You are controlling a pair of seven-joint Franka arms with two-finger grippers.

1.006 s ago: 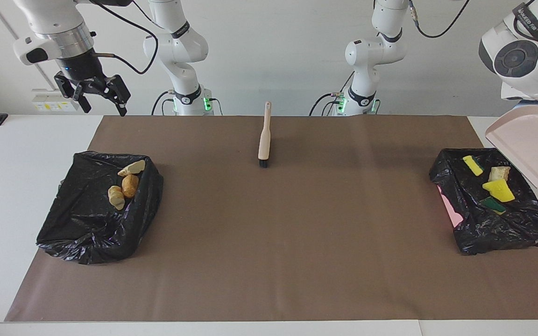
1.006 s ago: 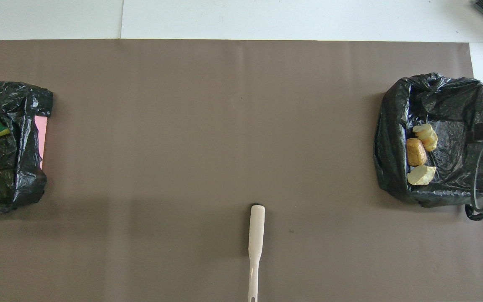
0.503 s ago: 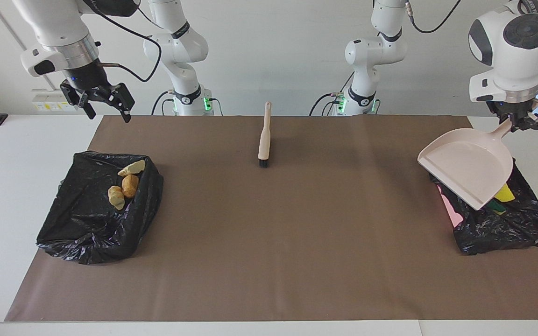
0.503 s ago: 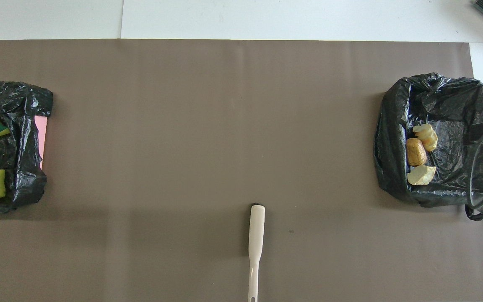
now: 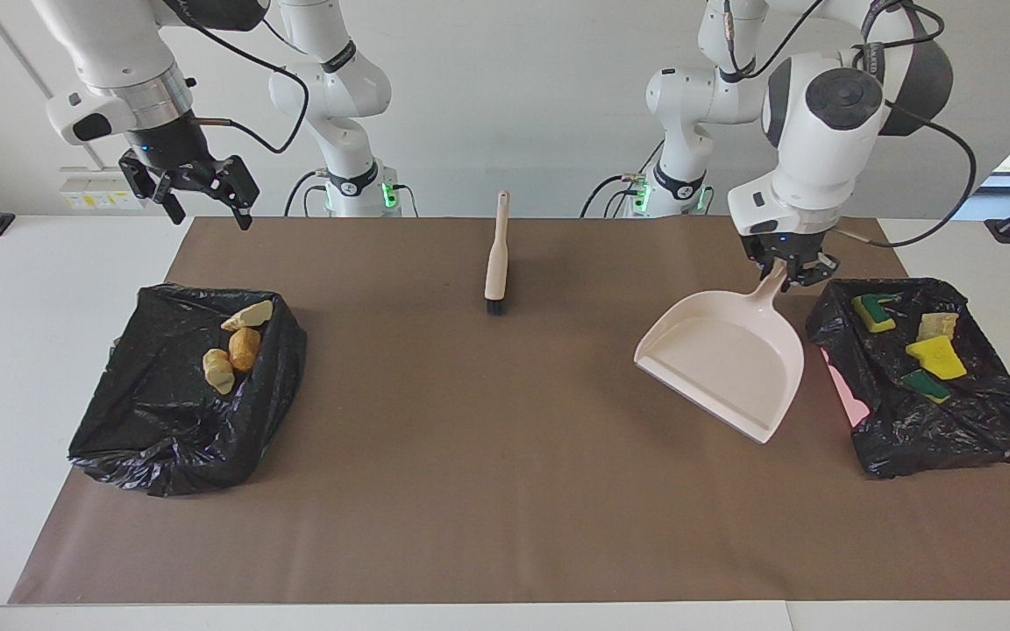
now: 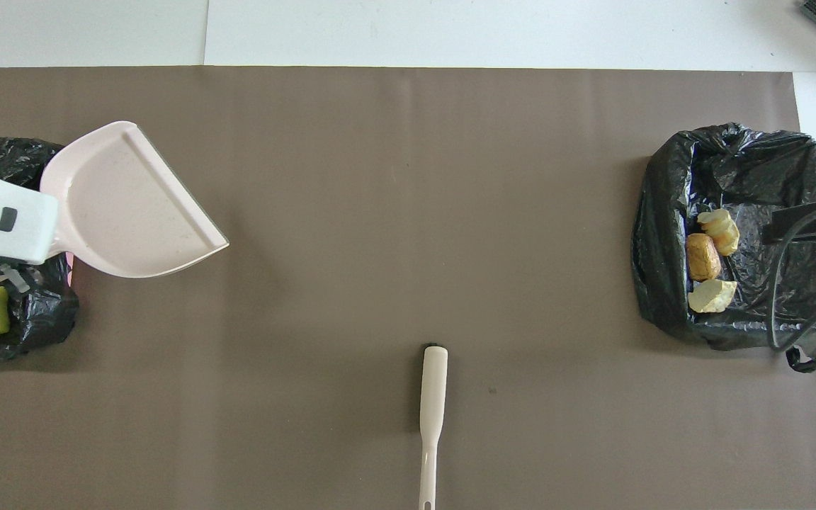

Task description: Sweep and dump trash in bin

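Next, I release the pink dustpan from my left gripper on the brown mat [image 6: 438,183], beyond the cream hand brush's bristles.
My left gripper [image 5: 785,275] is shut on the handle of the pink dustpan [image 5: 724,368]. It holds the empty dustpan tilted over the brown mat, beside the black-bagged bin [image 5: 952,429] at the left arm's end. That bin holds yellow sponge scraps [image 5: 935,358] and green-and-yellow sponge pieces [image 5: 873,311]. The dustpan [image 6: 125,205] also shows in the overhead view. Three bread-like chunks [image 5: 238,342] lie in the black-bagged bin [image 5: 145,421] at the right arm's end, also seen from overhead [image 6: 709,262]. My right gripper [image 5: 207,209] is open and empty, raised near that bin.
A cream hand brush [image 5: 496,254] lies on the brown mat [image 5: 505,456] at its middle, near the robots, bristles pointing away from them. It also shows in the overhead view [image 6: 433,397]. A pink patch [image 5: 847,394] shows at the sponge bin's side.
My left arm has swung the dustpan from over the sponge bin toward the table's middle and lowered it over the mat, uncovering the bin. The right gripper has shifted slightly.
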